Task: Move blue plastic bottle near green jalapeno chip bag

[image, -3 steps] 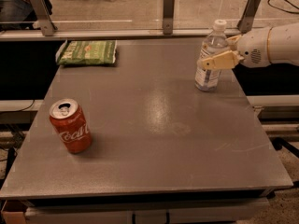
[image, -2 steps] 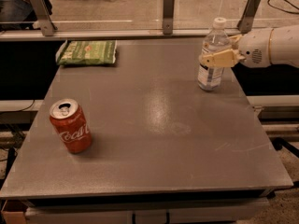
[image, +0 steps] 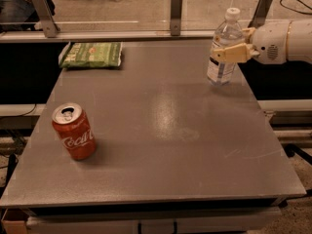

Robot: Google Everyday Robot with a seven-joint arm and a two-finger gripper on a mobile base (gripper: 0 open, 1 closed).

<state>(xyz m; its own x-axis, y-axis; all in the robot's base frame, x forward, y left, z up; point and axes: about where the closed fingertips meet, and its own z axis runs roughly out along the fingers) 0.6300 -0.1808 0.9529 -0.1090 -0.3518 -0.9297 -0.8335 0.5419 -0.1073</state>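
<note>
Next, my gripper lets go of the plastic bottle on the table point(image: 131, 66), close beside the end of the green jalapeno chip bag that faces it.
The plastic bottle point(image: 223, 57), clear with a white cap and a label, is upright above the far right of the grey table point(image: 165, 145). My gripper point(image: 236, 44) comes in from the right and is shut on the bottle's upper body, one tan finger point(image: 229, 54) across its front. The bottle's base is just above the tabletop. The green jalapeno chip bag point(image: 91, 55) lies flat at the far left corner, well apart from the bottle.
A red Coca-Cola can point(image: 74, 131) stands upright near the table's front left. A metal rail with upright posts point(image: 176, 12) runs along the far edge. The white arm point(image: 287, 42) reaches in past the right edge.
The bottle, held in my gripper, has risen a little and shifted slightly right. The can and chip bag have not moved.
</note>
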